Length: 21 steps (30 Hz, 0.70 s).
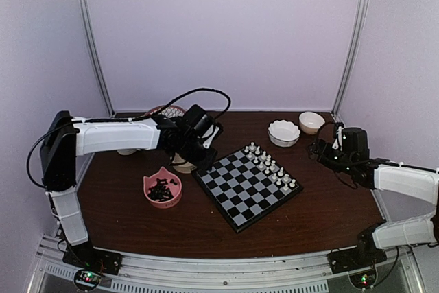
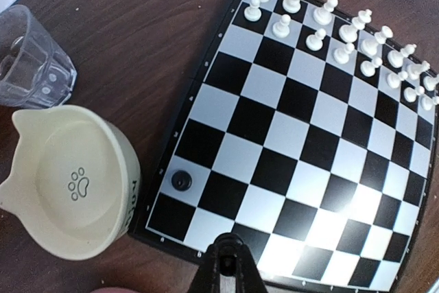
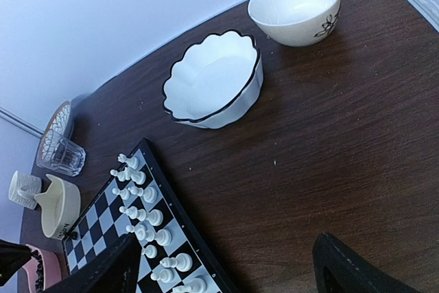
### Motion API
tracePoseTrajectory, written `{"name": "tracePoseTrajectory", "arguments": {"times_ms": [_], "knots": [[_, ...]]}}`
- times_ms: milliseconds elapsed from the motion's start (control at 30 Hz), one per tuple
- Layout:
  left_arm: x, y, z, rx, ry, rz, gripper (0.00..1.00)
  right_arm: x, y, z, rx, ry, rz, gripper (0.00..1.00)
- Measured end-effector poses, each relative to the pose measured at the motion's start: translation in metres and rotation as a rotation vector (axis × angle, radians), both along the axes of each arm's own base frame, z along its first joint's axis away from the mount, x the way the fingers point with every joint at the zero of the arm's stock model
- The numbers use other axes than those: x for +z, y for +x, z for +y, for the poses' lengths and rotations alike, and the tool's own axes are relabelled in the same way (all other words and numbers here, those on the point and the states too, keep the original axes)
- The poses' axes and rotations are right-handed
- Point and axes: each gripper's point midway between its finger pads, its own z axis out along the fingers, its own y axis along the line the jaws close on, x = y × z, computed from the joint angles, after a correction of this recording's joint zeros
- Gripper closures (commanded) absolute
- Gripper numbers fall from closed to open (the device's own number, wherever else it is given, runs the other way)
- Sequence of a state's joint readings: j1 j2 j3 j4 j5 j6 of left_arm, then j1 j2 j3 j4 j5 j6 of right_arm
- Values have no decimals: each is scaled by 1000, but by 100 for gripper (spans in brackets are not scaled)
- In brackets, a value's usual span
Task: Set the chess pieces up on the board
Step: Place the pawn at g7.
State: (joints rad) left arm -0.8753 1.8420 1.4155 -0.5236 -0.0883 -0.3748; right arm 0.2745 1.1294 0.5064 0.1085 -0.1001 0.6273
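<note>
I will use my left gripper to put the small black chess piece, seemingly now over the board's edge, down on the dark square (image 1: 214,177) (image 2: 223,195) next to the standing black piece.
The board (image 1: 247,184) lies at the table's middle, turned like a diamond. One black chess piece (image 2: 181,181) stands on a light square near the board's left corner (image 2: 164,217). Several black pieces lie in a pink cat-shaped bowl (image 1: 162,190) to the board's left. White chessmen (image 2: 343,39) fill two rows on the far right side. My left gripper (image 2: 230,248) hangs over the board's near-left edge with its fingers closed. A tiny dark round thing sits between them, seemingly a black piece. My right gripper (image 3: 226,276) is open and empty above bare table, right of the board.
A cream paw-print bowl (image 2: 65,190) touches the board's left corner, with a clear glass (image 2: 34,60) behind it. A scalloped white bowl (image 3: 214,80) and a flowered white bowl (image 3: 296,6) stand at the back right. A red-and-white patterned bowl stands at the back left.
</note>
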Motion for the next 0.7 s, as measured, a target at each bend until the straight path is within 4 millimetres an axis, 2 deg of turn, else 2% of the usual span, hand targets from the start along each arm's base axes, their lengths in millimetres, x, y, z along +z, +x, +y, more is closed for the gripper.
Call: {"name": "tracePoseTrajectory", "arguments": {"times_ms": [133, 300, 433, 700], "knots": [[-30, 13, -14, 3, 39, 23, 99, 4, -2, -1, -2, 2, -27, 10], [-60, 14, -14, 4, 89, 60, 99, 6, -2, -3, -4, -8, -42, 10], [-68, 15, -15, 2, 103, 68, 99, 6, -2, -4, -6, -17, -45, 9], [-68, 20, -21, -5, 99, 58, 98, 7, -1, -5, -10, -24, -50, 10]]}}
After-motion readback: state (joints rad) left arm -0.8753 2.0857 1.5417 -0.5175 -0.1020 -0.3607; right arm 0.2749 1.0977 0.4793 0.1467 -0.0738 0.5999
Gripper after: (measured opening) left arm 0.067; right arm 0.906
